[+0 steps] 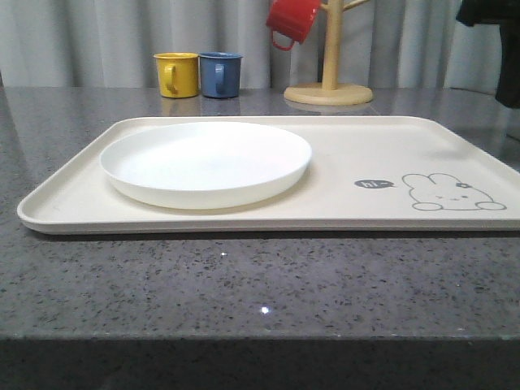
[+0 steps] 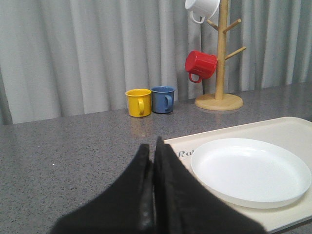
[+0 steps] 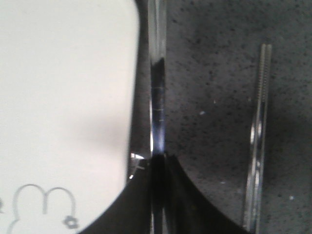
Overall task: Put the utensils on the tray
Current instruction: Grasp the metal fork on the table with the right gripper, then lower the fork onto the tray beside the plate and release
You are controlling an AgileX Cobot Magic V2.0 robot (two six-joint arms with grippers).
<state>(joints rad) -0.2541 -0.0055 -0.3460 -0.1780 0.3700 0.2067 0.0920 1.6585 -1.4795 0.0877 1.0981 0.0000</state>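
Next, I let go of the metal utensil, now just off the tray's edge, with my right gripper on the cream tray [image 1: 362, 174] between the white plate and the rabbit drawing.
The cream tray [image 1: 366, 154] with the rabbit drawing lies across the grey table. A round white plate [image 1: 205, 162] rests on its left part. My left gripper [image 2: 153, 146] is shut with nothing in it and hovers by the tray's [image 2: 287, 129] corner, beside the plate [image 2: 251, 170]. My right gripper [image 3: 158, 158] is shut on a thin shiny metal utensil [image 3: 157, 87] just off the tray's edge [image 3: 63, 97]; its kind cannot be told edge-on. A flat silver chopstick [image 3: 258, 141] with a ridged tip lies on the table beside it.
A yellow mug [image 1: 177, 74] and a blue mug [image 1: 220, 74] stand behind the tray. A wooden mug tree [image 1: 329, 81] holds a red mug [image 1: 291, 20] and a white mug [image 2: 202, 9]. The table's front edge [image 1: 260, 337] is near the camera. A curtain closes the back.
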